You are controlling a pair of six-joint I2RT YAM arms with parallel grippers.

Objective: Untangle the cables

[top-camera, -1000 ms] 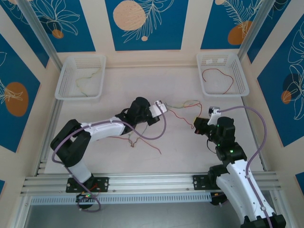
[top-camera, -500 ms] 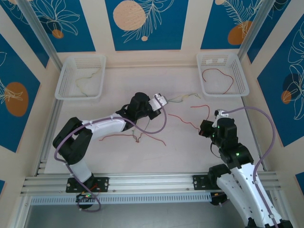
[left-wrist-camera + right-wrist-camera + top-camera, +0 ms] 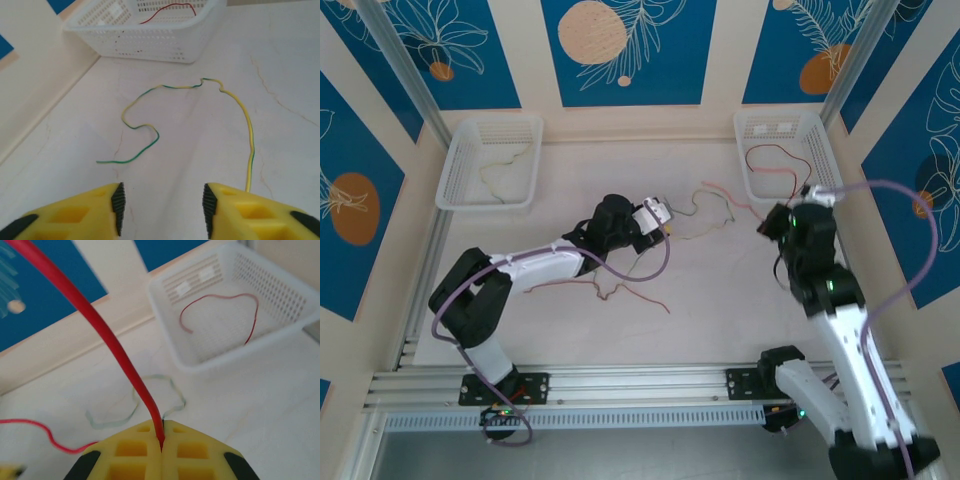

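Observation:
My right gripper is going to release the red cable inside the white basket (image 3: 793,168) (image 3: 235,316), next to the other red cable lying there.
My right gripper (image 3: 162,440) is shut on a red cable (image 3: 115,347) that rises out of the closed jaws. In the top view this gripper (image 3: 767,222) is beside the right basket, and the red cable (image 3: 730,197) trails left from it. A yellow-green cable (image 3: 175,86) lies in loops on the table ahead of my left gripper (image 3: 163,207), which is open with nothing between its pads. From above, the left gripper (image 3: 670,226) sits at the table's middle, next to that cable (image 3: 705,212). More red and orange strands (image 3: 610,290) lie tangled below the left forearm.
A white basket (image 3: 788,190) at the back right holds one red cable (image 3: 782,165). A second white basket (image 3: 490,195) at the back left holds a pale yellow-green strand (image 3: 505,160). The right basket's rim (image 3: 240,352) is just ahead of my right gripper.
My right gripper has swung back and to the right toward the right basket, pulling the red cable away from the tangle. The left gripper has barely moved.

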